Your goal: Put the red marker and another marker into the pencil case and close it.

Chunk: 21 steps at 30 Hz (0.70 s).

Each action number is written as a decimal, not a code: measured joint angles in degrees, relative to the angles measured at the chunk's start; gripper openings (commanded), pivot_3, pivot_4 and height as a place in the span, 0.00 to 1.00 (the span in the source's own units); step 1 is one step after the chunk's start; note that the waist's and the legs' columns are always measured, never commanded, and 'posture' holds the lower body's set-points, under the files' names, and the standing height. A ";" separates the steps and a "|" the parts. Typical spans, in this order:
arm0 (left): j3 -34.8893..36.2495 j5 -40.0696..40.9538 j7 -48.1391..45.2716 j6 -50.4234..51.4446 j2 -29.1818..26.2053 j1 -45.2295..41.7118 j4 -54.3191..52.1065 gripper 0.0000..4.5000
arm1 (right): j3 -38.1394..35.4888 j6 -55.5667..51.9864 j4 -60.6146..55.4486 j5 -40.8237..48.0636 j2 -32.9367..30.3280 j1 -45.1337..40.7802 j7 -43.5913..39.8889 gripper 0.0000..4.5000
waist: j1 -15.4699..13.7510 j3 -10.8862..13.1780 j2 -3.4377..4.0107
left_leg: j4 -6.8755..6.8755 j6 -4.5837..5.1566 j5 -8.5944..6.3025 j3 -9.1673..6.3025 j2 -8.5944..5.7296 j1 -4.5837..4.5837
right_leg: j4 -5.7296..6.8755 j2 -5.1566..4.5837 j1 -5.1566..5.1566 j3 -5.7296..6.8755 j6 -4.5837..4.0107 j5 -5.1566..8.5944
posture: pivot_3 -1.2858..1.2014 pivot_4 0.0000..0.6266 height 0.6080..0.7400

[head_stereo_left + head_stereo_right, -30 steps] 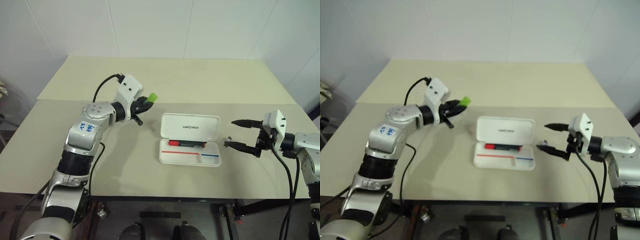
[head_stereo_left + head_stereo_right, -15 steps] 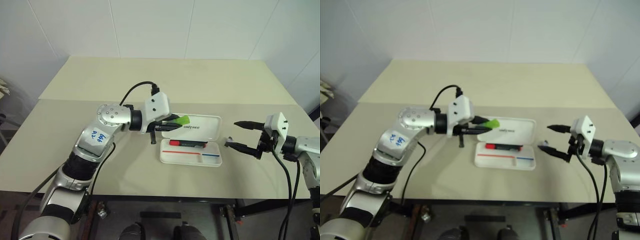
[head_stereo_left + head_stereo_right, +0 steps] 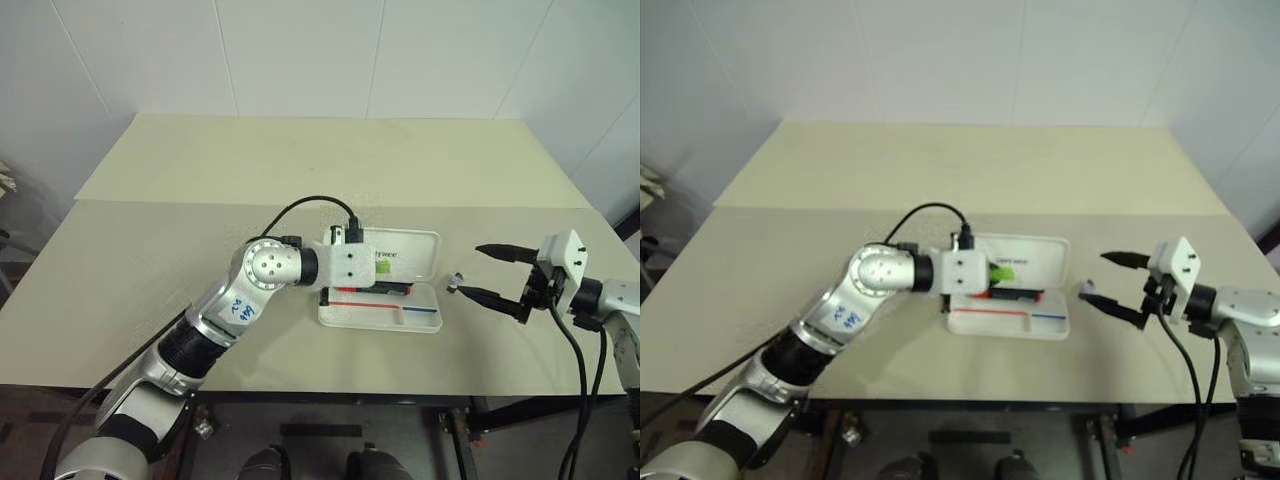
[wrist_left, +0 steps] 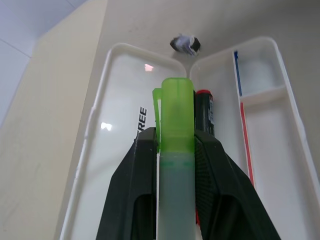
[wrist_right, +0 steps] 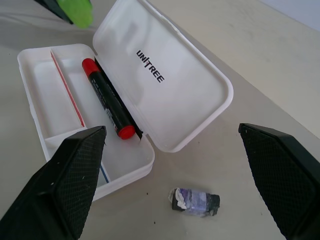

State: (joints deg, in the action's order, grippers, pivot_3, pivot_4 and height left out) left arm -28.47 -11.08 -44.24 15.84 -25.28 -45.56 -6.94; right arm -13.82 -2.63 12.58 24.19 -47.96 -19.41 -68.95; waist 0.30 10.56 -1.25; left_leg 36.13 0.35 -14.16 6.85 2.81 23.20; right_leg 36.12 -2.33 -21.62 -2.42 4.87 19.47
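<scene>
My left gripper is to let go of the green-capped highlighter in the tray, across the red part of the long divider (image 3: 358,307) (image 4: 256,186).
The white pencil case (image 3: 430,318) lies open at the table's middle, its lettered lid (image 5: 165,85) tilted back. Along the hinge side of its tray rests the red marker (image 5: 107,102), black-barrelled with red ends. My left gripper (image 4: 175,140) is shut on the other marker, a highlighter (image 4: 175,200) with a green cap (image 3: 1000,272) and pale mint body. It hovers over the case's left end, pointing along the tray above the red marker. To the right of the case my right gripper (image 3: 486,272) stands open, holding nothing.
A small purple-and-white lump (image 5: 194,199) lies on the beige table (image 3: 300,170) between the case and my right gripper. Red and blue strips mark the top of the tray's divider. The table's front edge runs just below the case.
My left arm has swung right and a little down with the highlighter, from left of the case to over its left end, and the wrist has rolled. The right gripper has edged a little to the right, open.
</scene>
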 measured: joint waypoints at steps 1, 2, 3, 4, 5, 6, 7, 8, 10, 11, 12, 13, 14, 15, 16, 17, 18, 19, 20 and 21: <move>-0.46 -1.14 0.28 -0.55 -0.02 1.37 -1.10 0.13 | -0.11 -0.06 -0.31 0.01 0.00 0.24 0.03 1.00 | 0.02 0.00 0.00 | -0.01 0.00 0.00 0.00 0.00 -0.01 | 0.00 0.00 0.00 -0.01 0.00 0.00 | 0.52 0.24 1.00; -1.23 -1.98 0.40 -1.11 -0.02 2.24 -1.85 0.13 | -0.19 -0.14 -0.44 0.00 0.00 0.38 0.05 1.00 | -0.02 0.00 0.00 | 0.00 0.00 0.00 0.00 0.00 0.00 | 0.02 0.00 0.00 -0.01 0.00 0.00 | 0.52 0.24 1.00; -1.71 -2.93 0.57 -1.79 0.03 3.26 -2.54 0.13 | -0.19 -0.22 -0.77 0.01 0.00 0.46 0.08 1.00 | -0.05 0.00 0.00 | 0.01 0.01 0.00 0.00 0.00 -0.01 | 0.02 -0.01 0.00 -0.01 0.00 0.00 | 0.52 0.24 1.00; -1.89 -3.76 0.76 -2.37 -0.03 4.36 -3.38 0.13 | -0.19 -0.27 -1.11 0.07 -0.01 0.61 0.08 1.00 | -0.05 0.00 0.00 | 0.01 0.02 0.00 0.00 0.00 -0.01 | 0.04 -0.01 0.00 -0.02 0.00 0.00 | 0.52 0.24 1.00; -1.92 -4.45 1.02 -3.28 -0.03 5.26 -3.79 0.13 | -0.20 -0.42 -1.22 0.13 -0.01 0.80 0.09 1.00 | -0.05 0.00 0.00 | 0.03 0.02 0.00 0.00 0.01 -0.01 | 0.05 -0.01 0.00 -0.02 0.00 0.00 | 0.52 0.24 1.00; -1.91 -4.96 1.29 -4.19 -0.04 5.89 -3.92 0.13 | -0.21 -0.58 -1.26 0.20 -0.01 0.98 0.09 1.00 | -0.05 0.00 0.00 | 0.04 0.03 0.01 0.00 0.00 -0.02 | 0.08 -0.02 0.00 -0.02 0.00 0.00 | 0.52 0.24 1.00; -1.80 -5.12 1.71 -5.23 0.04 6.68 -3.96 0.13 | -0.21 -0.90 -1.27 0.25 -0.01 1.24 0.09 1.00 | -0.04 0.00 0.00 | 0.04 0.06 0.02 0.00 -0.01 -0.03 | 0.12 -0.04 0.00 -0.02 0.00 0.00 | 0.52 0.24 1.00; -1.70 -5.12 1.94 -5.99 0.16 7.45 -4.08 0.13 | -0.21 -1.12 -1.28 0.27 -0.01 1.41 0.10 1.00 | -0.04 0.00 0.00 | 0.05 0.07 0.02 0.00 -0.01 -0.04 | 0.16 -0.06 0.00 -0.03 0.00 0.00 | 0.52 0.24 1.00; -1.46 -4.98 2.48 -8.08 0.56 9.10 -4.10 0.13 | -0.21 -1.25 -1.31 0.31 -0.01 1.67 0.10 1.00 | -0.06 0.00 0.00 | 0.06 0.11 0.02 0.00 -0.03 -0.05 | 0.23 -0.08 0.00 -0.02 0.00 0.00 | 0.52 0.24 1.00; -0.90 -4.51 2.76 -9.24 0.80 9.84 -4.04 0.13 | -0.21 -1.27 -1.34 0.33 -0.01 1.66 0.10 1.00 | -0.04 0.00 0.00 | 0.07 0.14 0.01 0.00 -0.04 -0.07 | 0.28 -0.10 0.00 -0.02 0.00 0.00 | 0.52 0.24 1.00; 0.17 -3.25 2.91 -11.13 1.28 10.62 -3.45 0.13 | -0.21 -1.29 -1.36 0.34 -0.01 1.66 0.10 1.00 | -0.03 0.00 0.00 | 0.08 0.16 0.00 0.00 -0.04 -0.09 | 0.31 -0.11 0.00 -0.03 0.00 0.00 | 0.52 0.24 1.00; 1.13 -1.86 2.98 -13.00 1.72 11.09 -2.81 0.13 | -0.21 -1.30 -1.37 0.34 -0.01 1.67 0.11 1.00 | -0.02 0.00 0.00 | 0.10 0.21 -0.02 -0.01 -0.04 -0.09 | 0.36 -0.11 0.00 -0.02 0.00 0.00 | 0.52 0.24 1.00; 2.33 0.09 2.96 -15.51 2.19 11.32 -1.45 0.13 | -0.21 -1.31 -1.37 0.34 -0.01 1.64 0.11 1.00 | -0.02 0.00 0.00 | 0.10 0.26 -0.04 -0.01 -0.04 -0.14 | 0.40 -0.12 0.00 -0.02 0.00 0.00 | 0.52 0.24 1.00; 3.60 1.66 2.91 -17.74 2.61 11.36 0.06 0.13 | -0.21 -1.32 -1.40 0.34 -0.01 1.63 0.11 1.00 | -0.02 0.00 0.00 | 0.10 0.30 -0.04 -0.02 -0.04 -0.15 | 0.45 -0.12 0.01 -0.01 0.00 0.00 | 0.52 0.24 1.00; 4.78 3.08 2.69 -20.05 2.78 11.36 1.80 0.13 | -0.21 -1.32 -1.40 0.35 -0.01 1.63 0.11 1.00 | 0.00 0.00 0.00 | 0.09 0.32 -0.04 -0.03 -0.05 -0.17 | 0.48 -0.12 0.01 0.00 0.00 -0.01 | 0.52 0.24 1.00; 5.43 4.13 2.36 -21.58 2.80 11.32 3.24 0.13 | -0.21 -1.33 -1.40 0.35 -0.01 1.64 0.11 1.00 | 0.01 0.00 0.00 | 0.09 0.34 -0.04 -0.04 -0.05 -0.19 | 0.52 -0.12 0.01 0.00 0.00 -0.01 | 0.52 0.24 1.00; 6.02 5.18 1.69 -23.39 2.85 11.29 5.15 0.13 | -0.21 -1.35 -1.43 0.35 -0.01 1.65 0.13 1.00 | 0.01 0.00 0.00 | 0.10 0.34 -0.03 -0.03 -0.06 -0.20 | 0.56 -0.12 0.01 0.00 0.00 -0.01 | 0.52 0.24 1.00; 6.29 6.02 0.95 -24.90 2.90 11.26 7.05 0.13 | -0.21 -1.35 -1.46 0.35 -0.01 1.66 0.13 1.00 | 0.02 0.00 0.00 | 0.10 0.35 -0.03 -0.03 -0.07 -0.21 | 0.57 -0.13 0.01 0.00 -0.01 -0.01 | 0.52 0.24 1.00; 6.40 6.50 0.28 -25.79 2.98 11.26 8.43 0.13 | -0.21 -1.35 -1.47 0.36 -0.01 1.66 0.13 1.00 | 0.01 0.00 0.00 | 0.10 0.35 -0.03 -0.03 -0.07 -0.21 | 0.58 -0.13 0.01 0.01 0.00 -0.01 | 0.52 0.24 1.00; 6.42 7.08 -0.74 -26.61 3.08 11.08 9.93 0.13 | -0.21 -1.35 -1.47 0.36 -0.01 1.72 0.15 1.00 | 0.02 0.00 0.00 | 0.10 0.34 -0.03 -0.03 -0.08 -0.21 | 0.57 -0.13 0.01 0.01 0.00 -0.01 | 0.52 0.24 1.00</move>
State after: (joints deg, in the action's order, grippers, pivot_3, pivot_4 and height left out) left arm -22.05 -4.01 -44.98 -10.77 -22.20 -34.47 2.99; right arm -14.03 -3.97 11.11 24.55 -47.97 -17.70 -68.80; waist 0.31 10.56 -1.25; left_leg 36.24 0.70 -14.18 6.82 2.73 22.99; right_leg 36.70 -2.46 -21.61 -2.42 4.86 19.46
